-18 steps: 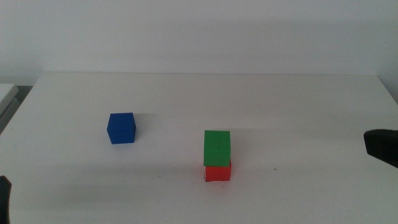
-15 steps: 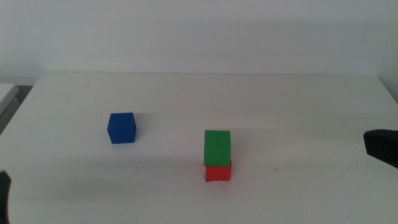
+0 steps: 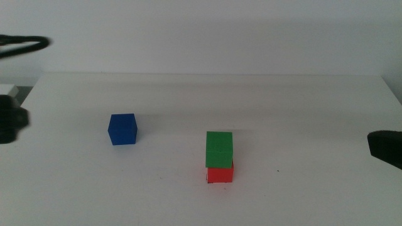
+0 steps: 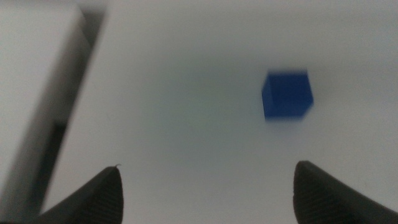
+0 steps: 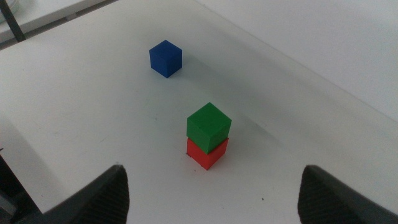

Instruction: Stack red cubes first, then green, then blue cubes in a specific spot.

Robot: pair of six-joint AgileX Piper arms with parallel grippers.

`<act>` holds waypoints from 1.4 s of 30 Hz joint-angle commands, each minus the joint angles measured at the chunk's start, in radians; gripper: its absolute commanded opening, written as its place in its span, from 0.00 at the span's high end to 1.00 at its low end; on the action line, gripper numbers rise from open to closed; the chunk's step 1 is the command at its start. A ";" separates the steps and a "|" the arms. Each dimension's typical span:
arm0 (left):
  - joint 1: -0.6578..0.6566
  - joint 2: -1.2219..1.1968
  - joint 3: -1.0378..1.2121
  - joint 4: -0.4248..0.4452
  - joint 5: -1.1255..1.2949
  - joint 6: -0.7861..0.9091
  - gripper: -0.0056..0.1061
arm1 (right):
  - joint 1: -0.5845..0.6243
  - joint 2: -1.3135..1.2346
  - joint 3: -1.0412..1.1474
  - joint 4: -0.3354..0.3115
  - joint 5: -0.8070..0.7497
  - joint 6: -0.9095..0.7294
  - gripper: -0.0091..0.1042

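My left gripper needs to close on the opposite sides of the blue cube (image 3: 123,129) (image 4: 288,95), since the green cube is already on the red cube.
The green cube (image 3: 219,149) sits on the red cube (image 3: 220,174) at the table's front middle; both also show in the right wrist view, green (image 5: 209,126) on red (image 5: 210,154). The marked spot is hidden under the red cube. The blue cube (image 3: 122,129) stands alone to the left, also seen in the left wrist view (image 4: 286,95) and the right wrist view (image 5: 165,58). My left gripper (image 3: 12,120) is blurred at the left edge, left of the blue cube; its jaws stand wide apart and empty (image 4: 205,193). My right gripper (image 3: 384,148) waits open at the right edge (image 5: 214,199).
The table's left edge (image 4: 74,106) runs close beside my left gripper, with a pale surface (image 4: 31,68) beyond it. A dark cable (image 3: 25,45) hangs at the upper left. A tiny dark mark (image 3: 277,170) lies right of the stack.
My left arm has left the bottom left corner and now shows higher up at the left edge, level with the blue cube. The cubes and the right gripper have not moved.
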 commanded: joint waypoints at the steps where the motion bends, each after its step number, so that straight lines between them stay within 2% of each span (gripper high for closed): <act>1: -0.004 0.103 -0.051 -0.044 0.075 0.038 0.11 | -0.009 -0.002 0.003 -0.009 -0.005 -0.003 0.23; 4: -0.005 0.216 -0.080 -0.099 0.077 0.063 0.11 | -0.009 -0.002 0.003 -0.009 -0.005 -0.003 0.23; 6: -0.028 0.285 -0.103 -0.108 0.055 0.020 0.11 | -0.009 -0.002 0.003 -0.009 -0.005 -0.003 0.23; 13: -0.160 0.518 -0.354 0.052 0.163 -0.163 0.11 | -0.009 -0.002 0.003 -0.009 -0.005 -0.003 0.23; 16: -0.210 0.639 -0.464 0.086 0.174 -0.164 0.11 | -0.009 -0.002 0.003 -0.009 -0.005 -0.003 0.23; 24: -0.215 0.902 -0.662 -0.056 0.206 -0.145 0.11 | -0.009 -0.002 0.003 -0.009 -0.005 -0.003 0.23; 29: -0.215 1.002 -0.748 -0.056 0.237 -0.148 0.11 | -0.009 -0.002 0.003 -0.009 -0.005 -0.003 0.23; 42: -0.215 1.155 -0.754 -0.063 0.180 -0.152 0.11 | -0.009 -0.002 0.003 -0.009 -0.005 -0.003 0.23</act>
